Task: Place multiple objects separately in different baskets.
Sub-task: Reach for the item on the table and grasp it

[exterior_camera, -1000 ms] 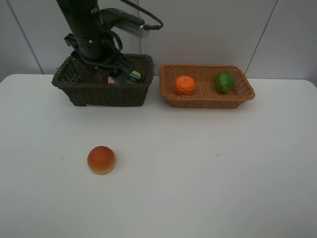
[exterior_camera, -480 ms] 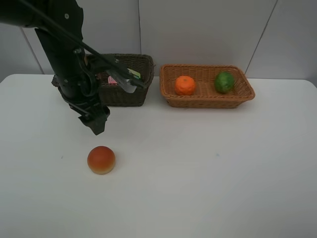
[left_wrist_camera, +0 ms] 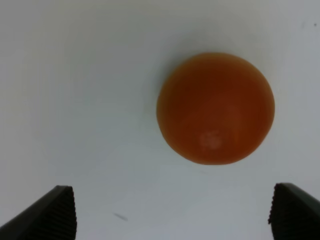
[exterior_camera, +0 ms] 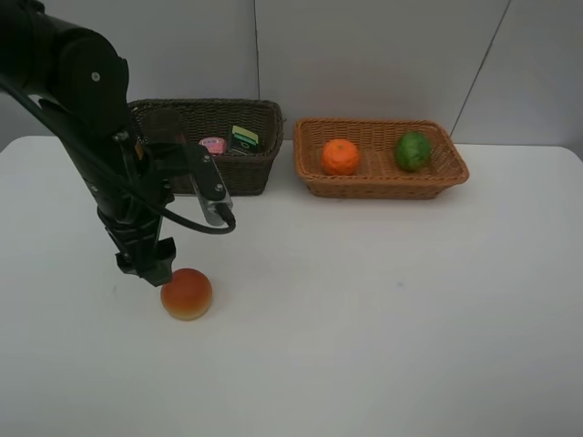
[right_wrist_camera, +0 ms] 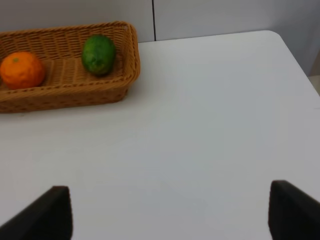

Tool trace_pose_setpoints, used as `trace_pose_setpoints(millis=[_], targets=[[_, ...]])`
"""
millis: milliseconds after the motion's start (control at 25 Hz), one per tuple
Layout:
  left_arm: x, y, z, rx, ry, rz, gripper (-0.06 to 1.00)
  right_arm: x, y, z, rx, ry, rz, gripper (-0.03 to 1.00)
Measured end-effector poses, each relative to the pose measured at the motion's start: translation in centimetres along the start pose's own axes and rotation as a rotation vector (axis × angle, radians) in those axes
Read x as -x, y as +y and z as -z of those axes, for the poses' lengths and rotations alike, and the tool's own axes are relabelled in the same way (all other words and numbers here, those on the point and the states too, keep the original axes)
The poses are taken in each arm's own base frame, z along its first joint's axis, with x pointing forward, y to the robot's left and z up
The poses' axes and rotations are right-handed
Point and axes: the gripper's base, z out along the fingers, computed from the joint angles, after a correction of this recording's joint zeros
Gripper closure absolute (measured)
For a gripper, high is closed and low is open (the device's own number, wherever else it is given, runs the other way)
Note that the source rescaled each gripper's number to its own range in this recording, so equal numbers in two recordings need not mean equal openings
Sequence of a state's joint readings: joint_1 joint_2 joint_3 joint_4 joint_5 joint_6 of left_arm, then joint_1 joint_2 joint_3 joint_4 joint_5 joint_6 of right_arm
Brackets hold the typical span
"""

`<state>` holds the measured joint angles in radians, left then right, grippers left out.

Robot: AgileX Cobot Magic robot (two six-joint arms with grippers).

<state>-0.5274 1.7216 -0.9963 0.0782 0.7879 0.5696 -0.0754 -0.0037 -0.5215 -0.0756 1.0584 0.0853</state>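
The orange-red round bun is next, and my left gripper will close across its widest part [exterior_camera: 187, 294] [left_wrist_camera: 215, 109] with its fingers on opposite sides.
An orange-red round bun [exterior_camera: 187, 293] lies on the white table at the front left. My left gripper [exterior_camera: 151, 271] hangs just above its left side, open; in the left wrist view the bun [left_wrist_camera: 216, 107] lies ahead of the wide-spread, empty gripper [left_wrist_camera: 175, 215]. The dark brown basket [exterior_camera: 202, 175] at the back left holds a pink item [exterior_camera: 212, 145] and a green and black box [exterior_camera: 244, 138]. An orange [exterior_camera: 341, 156] and a green lime-like fruit [exterior_camera: 413, 150] lie in the tan basket [exterior_camera: 383, 188]. My right gripper [right_wrist_camera: 170, 215] is open over bare table, outside the exterior view.
The right wrist view shows the tan basket [right_wrist_camera: 65, 92] with the orange [right_wrist_camera: 20, 70] and the lime [right_wrist_camera: 98, 54], and the table's rounded far corner [right_wrist_camera: 280, 40]. The left arm's cable [exterior_camera: 205, 223] loops beside the dark basket. A white panelled wall stands behind the baskets.
My left arm has swung from over the dark basket forward and down to the bun, with its jaws wide throughout. The bun and the baskets' contents have not moved.
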Motion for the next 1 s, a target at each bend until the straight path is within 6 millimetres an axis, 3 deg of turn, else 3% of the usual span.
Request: trace_pose_setpoints(millis=[400, 720, 1000], targets=[[-1.3, -1.8, -2.3, -0.065, -0.017, -0.165, -0.06, 0.0, 0.0, 0.0, 0.0, 0.0, 0.0, 0.3], [-0.6, -1.6, -3.0, -0.035, -0.072, -0.167, -0.06, 0.0, 0.0, 0.0, 0.0, 0.0, 0.0, 0.3], [0.4, -2.5, -4.2, -0.047, -0.068, -0.206, -0.06, 0.0, 0.0, 0.0, 0.0, 0.0, 0.0, 0.3]])
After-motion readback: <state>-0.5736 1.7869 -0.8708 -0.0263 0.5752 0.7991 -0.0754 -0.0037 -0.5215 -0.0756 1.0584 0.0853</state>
